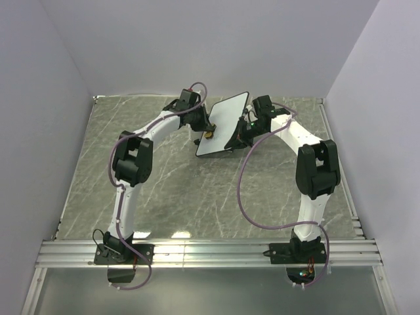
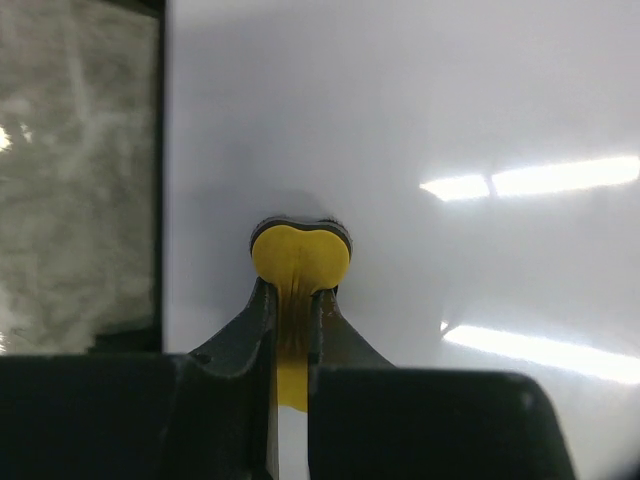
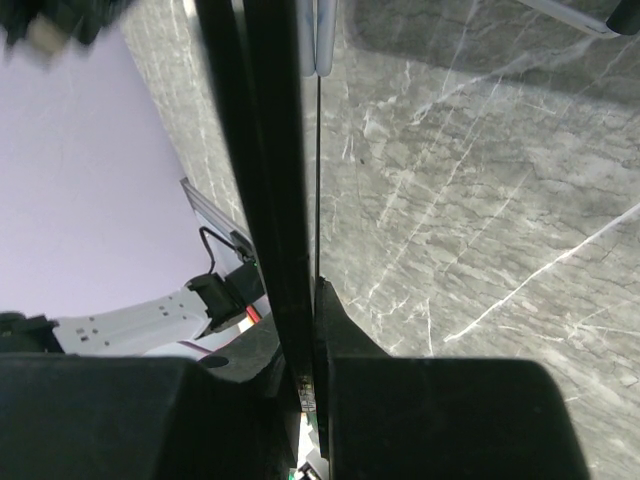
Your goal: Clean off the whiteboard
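The robot's left gripper will release the yellow eraser on the bare grey marble point(image 1: 161, 161) to the left of the whiteboard.
The whiteboard point(image 1: 223, 125) is a small white board with a thin black frame, tilted up at the middle back of the table. Its face shows no marks in the top or left wrist view point(image 2: 450, 120). My left gripper point(image 1: 207, 133) is shut on the small yellow bone-shaped eraser point(image 2: 298, 258), whose rounded head presses against the board near its left edge. My right gripper point(image 1: 244, 130) is shut on the board's right edge; in the right wrist view the black frame point(image 3: 270, 200) runs edge-on between the fingers point(image 3: 340, 330).
Grey marble table top point(image 1: 197, 197) lies all around the board. An aluminium rail point(image 1: 210, 252) runs along the near edge by the arm bases. White walls enclose the back and sides.
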Controlling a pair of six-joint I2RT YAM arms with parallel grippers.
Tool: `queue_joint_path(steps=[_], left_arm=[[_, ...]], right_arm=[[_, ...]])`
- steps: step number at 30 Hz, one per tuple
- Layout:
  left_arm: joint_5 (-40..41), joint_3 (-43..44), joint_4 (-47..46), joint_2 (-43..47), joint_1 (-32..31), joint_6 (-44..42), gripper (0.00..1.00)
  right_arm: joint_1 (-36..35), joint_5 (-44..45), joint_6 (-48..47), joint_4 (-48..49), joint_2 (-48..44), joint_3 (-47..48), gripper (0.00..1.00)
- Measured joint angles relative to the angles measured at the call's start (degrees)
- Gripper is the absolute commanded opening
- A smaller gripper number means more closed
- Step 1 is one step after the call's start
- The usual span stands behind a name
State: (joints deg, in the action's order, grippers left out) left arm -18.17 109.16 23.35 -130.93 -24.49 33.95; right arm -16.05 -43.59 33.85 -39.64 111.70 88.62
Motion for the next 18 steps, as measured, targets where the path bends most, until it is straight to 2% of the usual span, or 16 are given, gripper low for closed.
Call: queue_joint_path(steps=[9, 18], left_arm=[[-2.78, -3.48, -1.20, 8.28, -7.48, 1.07, 0.00], [-3.91, -4.83, -1.44, 10.10, -8.66, 1.77, 0.00]], right_arm=[[0.04, 0.39, -0.22, -0.44, 0.24, 0.26, 0.00], [0.20, 0.39, -1.14, -0.52, 0.28, 0.26, 0.00]])
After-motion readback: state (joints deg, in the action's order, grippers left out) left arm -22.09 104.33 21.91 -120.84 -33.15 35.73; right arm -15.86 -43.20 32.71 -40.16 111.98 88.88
